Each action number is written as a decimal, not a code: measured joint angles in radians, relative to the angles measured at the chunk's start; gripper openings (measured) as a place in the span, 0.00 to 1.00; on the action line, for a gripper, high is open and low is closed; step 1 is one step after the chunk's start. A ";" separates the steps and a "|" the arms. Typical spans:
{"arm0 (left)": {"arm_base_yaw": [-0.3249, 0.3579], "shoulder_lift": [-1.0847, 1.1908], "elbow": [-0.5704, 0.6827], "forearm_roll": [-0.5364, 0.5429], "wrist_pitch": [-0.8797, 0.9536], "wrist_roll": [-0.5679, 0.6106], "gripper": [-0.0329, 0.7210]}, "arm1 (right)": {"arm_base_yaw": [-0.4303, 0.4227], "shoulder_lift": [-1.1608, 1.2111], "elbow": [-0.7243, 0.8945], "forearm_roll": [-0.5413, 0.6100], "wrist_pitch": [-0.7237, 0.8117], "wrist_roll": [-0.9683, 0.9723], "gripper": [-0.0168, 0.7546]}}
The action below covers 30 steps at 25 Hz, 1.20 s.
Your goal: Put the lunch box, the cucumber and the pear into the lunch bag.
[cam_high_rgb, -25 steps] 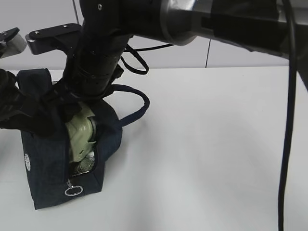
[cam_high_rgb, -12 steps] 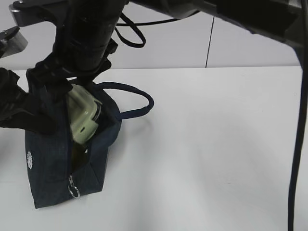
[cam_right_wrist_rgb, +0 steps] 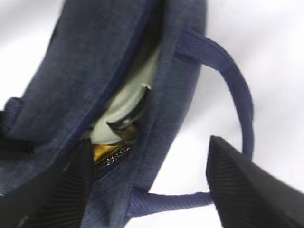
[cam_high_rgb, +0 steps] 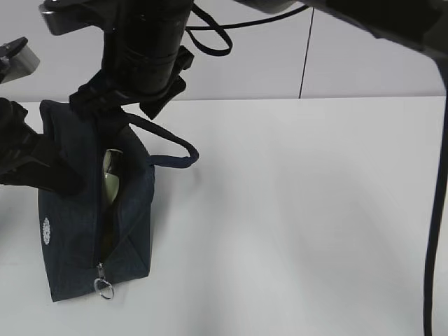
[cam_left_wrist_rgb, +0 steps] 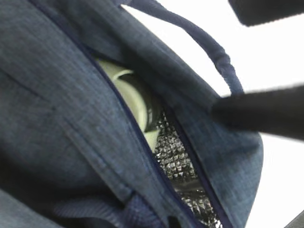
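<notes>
The lunch bag is far over on my left gripper's side, so my right gripper should take the bag's side (cam_high_rgb: 141, 166) by the handle and pull the bag to the middle.
The navy lunch bag (cam_high_rgb: 84, 224) stands at the table's left with its zipper open. The lunch box (cam_high_rgb: 110, 183) sits down inside; its pale green lid shows through the slit in the left wrist view (cam_left_wrist_rgb: 133, 95) and the right wrist view (cam_right_wrist_rgb: 124, 111). A yellow patch of the pear (cam_right_wrist_rgb: 101, 152) shows below it in the bag. The cucumber is hidden. My right gripper (cam_high_rgb: 129, 105) hangs just above the bag's mouth, open and empty, its fingers (cam_right_wrist_rgb: 249, 187) straddling the handle (cam_right_wrist_rgb: 237, 90). My left gripper (cam_high_rgb: 38, 168) grips the bag's left side; its jaws are hidden by fabric.
The bag's handle loop (cam_high_rgb: 171, 150) sticks out to the right. The zipper's metal ring pull (cam_high_rgb: 103, 288) hangs at the bag's front bottom. Silver lining (cam_left_wrist_rgb: 175, 156) shows inside. The white table (cam_high_rgb: 301, 210) runs to the right. The right arm's cable (cam_high_rgb: 430, 210) hangs at the right edge.
The lunch box, which stuck out of the opening in my right gripper, has dropped inside the bag. The right gripper has let go and risen; the opening has narrowed.
</notes>
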 joint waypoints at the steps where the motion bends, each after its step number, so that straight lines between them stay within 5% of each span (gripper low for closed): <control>1: 0.000 0.000 0.000 0.000 0.000 0.000 0.04 | -0.014 0.000 0.000 0.016 0.005 0.002 0.75; 7: 0.000 0.000 0.000 -0.002 0.000 0.000 0.04 | -0.093 0.010 0.000 0.115 -0.002 0.001 0.75; 18: 0.000 0.000 0.000 -0.001 0.000 0.000 0.04 | -0.096 0.080 -0.002 0.224 -0.031 -0.044 0.74; 20: 0.000 0.000 0.000 0.001 0.000 0.000 0.04 | -0.096 0.095 -0.002 0.221 -0.031 -0.044 0.62; 25: 0.000 0.000 0.000 0.001 -0.003 0.000 0.04 | -0.096 0.104 -0.002 0.219 -0.029 -0.036 0.09; 30: 0.000 0.000 -0.026 0.019 -0.001 -0.018 0.04 | -0.096 0.104 -0.002 0.175 -0.013 0.006 0.03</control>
